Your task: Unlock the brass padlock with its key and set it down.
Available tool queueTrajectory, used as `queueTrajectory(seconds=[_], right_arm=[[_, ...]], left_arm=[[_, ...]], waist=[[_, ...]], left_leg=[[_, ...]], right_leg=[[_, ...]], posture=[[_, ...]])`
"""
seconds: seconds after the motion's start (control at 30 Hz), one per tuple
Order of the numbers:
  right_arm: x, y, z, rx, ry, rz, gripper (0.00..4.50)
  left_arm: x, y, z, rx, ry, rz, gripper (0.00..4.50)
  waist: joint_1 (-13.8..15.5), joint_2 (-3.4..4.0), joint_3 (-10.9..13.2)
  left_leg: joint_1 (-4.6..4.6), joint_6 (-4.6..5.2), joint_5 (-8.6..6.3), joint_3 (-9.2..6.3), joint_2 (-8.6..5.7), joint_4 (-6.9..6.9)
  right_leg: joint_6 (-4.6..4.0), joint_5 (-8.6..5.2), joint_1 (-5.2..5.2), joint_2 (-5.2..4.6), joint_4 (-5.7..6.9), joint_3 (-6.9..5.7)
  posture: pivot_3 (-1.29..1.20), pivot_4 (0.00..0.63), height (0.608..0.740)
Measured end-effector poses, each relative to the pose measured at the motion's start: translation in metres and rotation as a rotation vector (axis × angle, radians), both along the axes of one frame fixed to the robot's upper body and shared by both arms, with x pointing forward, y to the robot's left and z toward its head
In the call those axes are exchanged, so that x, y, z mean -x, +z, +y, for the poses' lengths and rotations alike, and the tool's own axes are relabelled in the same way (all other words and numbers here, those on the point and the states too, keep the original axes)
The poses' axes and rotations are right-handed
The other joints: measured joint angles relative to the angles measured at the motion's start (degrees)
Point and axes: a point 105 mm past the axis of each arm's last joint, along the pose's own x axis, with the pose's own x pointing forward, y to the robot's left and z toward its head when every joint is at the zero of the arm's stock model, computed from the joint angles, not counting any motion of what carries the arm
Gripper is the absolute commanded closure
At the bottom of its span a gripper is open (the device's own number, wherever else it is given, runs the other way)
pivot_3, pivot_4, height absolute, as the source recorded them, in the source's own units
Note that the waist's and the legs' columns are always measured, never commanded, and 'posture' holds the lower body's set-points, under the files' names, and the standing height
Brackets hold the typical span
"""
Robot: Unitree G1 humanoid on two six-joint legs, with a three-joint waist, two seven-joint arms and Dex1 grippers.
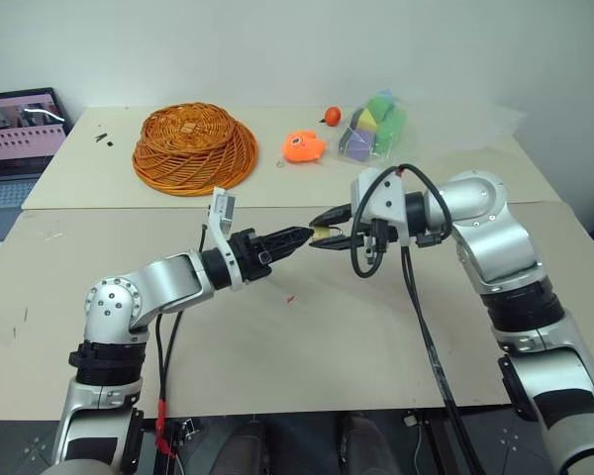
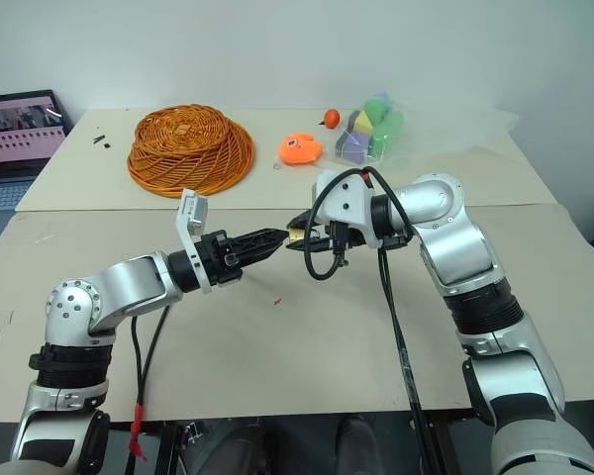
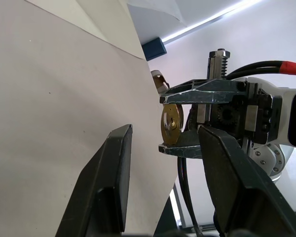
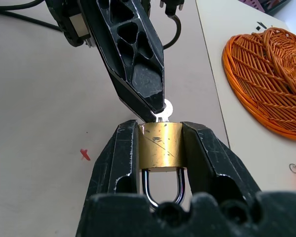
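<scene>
My left fingers slant past the silver key to the padlock's bottom side; I will ease back, level out and pinch the key's head (image 4: 166, 109).
The brass padlock (image 4: 160, 145) hangs above the middle of the table, clamped by its sides in my right gripper (image 1: 324, 238), which is shut on it. Its silver shackle (image 4: 163, 187) points back toward that wrist. A small silver key (image 4: 164, 111) sticks out of the lock's bottom face. My left gripper (image 1: 308, 235) comes level from the left, its tips right at the key's head. In the left wrist view its fingers (image 3: 116, 168) stand apart, with the lock's round bottom face (image 3: 171, 123) just beyond them and nothing gripped between them.
An upturned orange wicker basket (image 1: 194, 148) lies at the back. An orange toy (image 1: 303, 147), a small orange ball (image 1: 331, 116) and a clear bag of coloured blocks (image 1: 374, 127) sit to its right. A laptop (image 1: 18, 139) stands far left. A red speck (image 1: 290, 298) marks the table.
</scene>
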Motion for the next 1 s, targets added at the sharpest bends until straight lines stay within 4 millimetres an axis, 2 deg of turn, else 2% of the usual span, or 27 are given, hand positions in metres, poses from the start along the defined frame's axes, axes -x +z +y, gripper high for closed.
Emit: queueTrajectory(seconds=[0.53, 0.6, 0.63, 0.7, 0.8, 1.0], right_arm=[[0.0007, 0.0007, -0.0004, 0.004, -0.001, -0.003, 3.59], [0.0007, 0.0007, -0.0004, 0.004, -0.001, -0.003, 3.59], [0.0007, 0.0007, -0.0004, 0.004, -0.001, -0.003, 3.59], [0.0006, 0.0011, -0.0003, 0.004, -0.001, -0.004, 3.59], [0.0002, 0.0012, -0.0004, 0.004, -0.002, -0.004, 3.59], [-0.0002, 0.0007, -0.0006, 0.004, -0.003, -0.001, 3.59]], left_arm=[[-0.0056, 0.0021, 0.0032, 0.009, 0.023, -0.007, 2.27], [-0.0062, 0.0020, 0.0034, 0.010, 0.024, -0.006, 2.78], [-0.0063, 0.0020, 0.0034, 0.010, 0.024, -0.006, 2.89], [-0.0063, 0.0020, 0.0031, 0.013, 0.023, -0.007, 3.69], [-0.0054, 0.0043, 0.0020, 0.024, 0.012, -0.016, 4.48], [-0.0049, 0.0055, 0.0019, 0.032, 0.008, -0.020, 4.48]], waist=[[0.01, 0.00, 0.00], [0.02, 0.00, 0.00], [0.02, 0.00, 0.00], [0.01, 0.00, 0.00], [0.04, 0.00, 0.00], [0.03, 0.00, 0.00]], left_leg=[[0.00, 0.00, 0.00, 0.00, 0.00, 0.00], [0.00, 0.00, 0.00, 0.00, 0.00, 0.00], [0.00, 0.00, 0.00, 0.00, 0.00, 0.00], [0.00, 0.00, 0.00, 0.00, 0.00, 0.00], [-0.01, 0.00, 0.00, 0.00, 0.00, 0.00], [-0.01, 0.00, 0.00, 0.00, 0.00, 0.00]], right_leg=[[0.00, 0.00, 0.00, 0.00, -0.24, -0.01], [0.00, 0.00, 0.00, 0.00, -0.25, -0.01], [0.00, 0.00, 0.00, 0.00, -0.25, -0.01], [0.00, 0.00, 0.00, 0.00, -0.24, -0.01], [0.00, 0.00, 0.00, 0.00, -0.25, -0.01], [0.00, 0.00, 0.00, 0.00, -0.25, -0.01]], posture=[[0.00, 0.150, 0.739], [0.00, 0.150, 0.739], [0.00, 0.150, 0.739], [0.00, 0.150, 0.739], [0.00, 0.150, 0.739], [0.00, 0.150, 0.739]])
